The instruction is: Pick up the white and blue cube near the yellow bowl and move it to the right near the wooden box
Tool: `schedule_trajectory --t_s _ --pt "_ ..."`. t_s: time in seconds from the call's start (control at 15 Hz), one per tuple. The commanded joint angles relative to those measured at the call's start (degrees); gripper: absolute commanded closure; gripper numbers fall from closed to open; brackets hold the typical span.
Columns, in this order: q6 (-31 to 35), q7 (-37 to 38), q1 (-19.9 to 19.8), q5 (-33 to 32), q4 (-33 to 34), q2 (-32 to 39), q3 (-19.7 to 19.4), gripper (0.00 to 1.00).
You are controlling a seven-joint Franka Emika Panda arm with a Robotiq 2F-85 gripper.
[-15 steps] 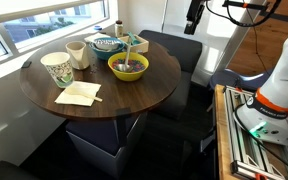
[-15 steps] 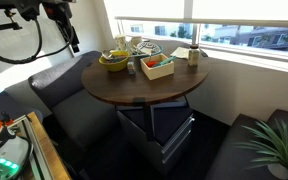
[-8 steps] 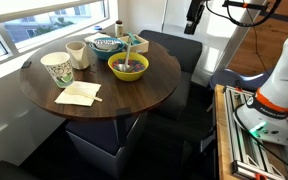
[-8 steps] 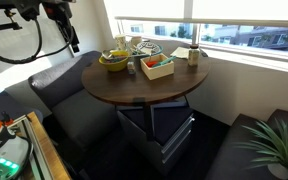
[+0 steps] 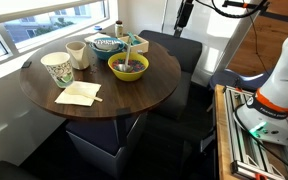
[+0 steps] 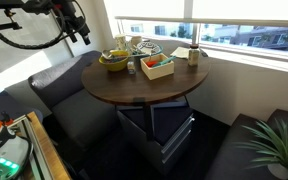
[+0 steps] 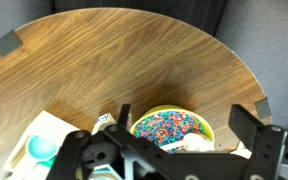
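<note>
Next, I close my gripper on the sides of the white and blue cube (image 5: pixel 142 51) (image 7: pixel 104 122), in the gap between the yellow bowl and the wooden box.
The yellow bowl (image 5: pixel 128 67) (image 6: pixel 113 60) stands on the round wooden table (image 5: pixel 134 95). In the wrist view the yellow bowl (image 7: pixel 172 126) holds colourful bits and something white. A small white and blue cube (image 7: pixel 104 122) stands just left of it. The pale wooden box (image 5: pixel 134 43) (image 6: pixel 157 66) sits close by, with something teal inside; it also shows in the wrist view (image 7: pixel 39 145). My gripper (image 5: pixel 181 14) (image 6: pixel 79 22) (image 7: pixel 174 150) is open and empty, high in the air off the table's edge, well apart from the cube.
A teal-and-white patterned bowl (image 5: pixel 106 44), two cream cups (image 5: pixel 76 53) (image 5: pixel 56 68) and a pale napkin (image 5: pixel 79 93) are on the table. Dark seats (image 5: pixel 174 50) ring the table. A window runs behind it. A wooden rack (image 5: pixel 246 130) stands beside the robot base.
My gripper has moved a little sideways toward the table. Nothing on the table has moved.
</note>
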Motion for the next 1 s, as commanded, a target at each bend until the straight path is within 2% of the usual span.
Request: schedule_trajectory --t_s 0.0,0.2,0.4,0.6,0.93 --pt "8.82 -6.49 -0.4 -7.43 0.1 5.99 -0.57 0.0" --pt "15.53 -14.29 -0.15 -9.21 0.84 11.1 -3.56 0.0" --pt "18.62 -20.87 0.52 -6.79 2.88 17.23 -5.8 0.0" --pt "16.18 -23.48 -0.27 -6.68 7.0 22.9 -5.76 0.0" --pt "13.93 -22.79 -1.2 -7.08 14.36 30.51 -3.93 0.0"
